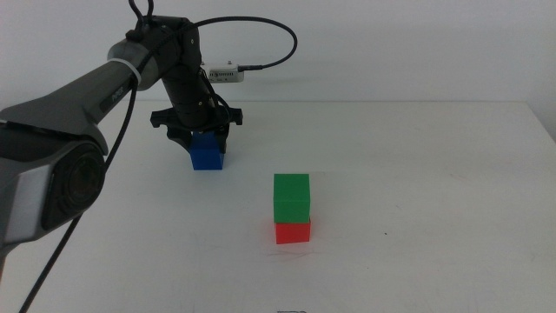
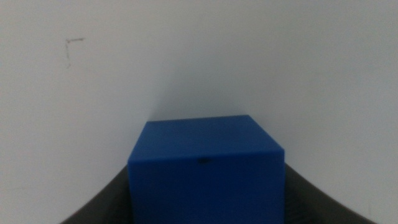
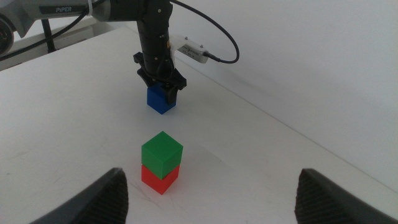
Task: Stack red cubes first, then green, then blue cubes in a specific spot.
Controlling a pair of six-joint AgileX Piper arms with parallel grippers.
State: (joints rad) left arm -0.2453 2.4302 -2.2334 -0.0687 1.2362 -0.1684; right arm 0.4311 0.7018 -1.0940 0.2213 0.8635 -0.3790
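Observation:
My left gripper should release the blue cube on top of the green cube (image 1: 291, 179), squarely above the red cube.
The green cube (image 1: 292, 196) sits on the red cube (image 1: 294, 232) near the middle of the white table; the stack also shows in the right wrist view, green (image 3: 161, 151) on red (image 3: 158, 179). The blue cube (image 1: 208, 157) is to the back left of the stack. My left gripper (image 1: 207, 139) points straight down over it, jaws against two opposite sides. In the left wrist view the blue cube (image 2: 205, 168) fills the gap between the dark jaws. My right gripper (image 3: 212, 182) is open and empty, well back from the stack, out of the middle view.
A white connector (image 1: 224, 74) with a black cable is mounted on my left arm, above the gripper. The white tabletop (image 1: 434, 191) spreads right of and in front of the stack. The table's far edge (image 1: 391, 103) meets a white wall.

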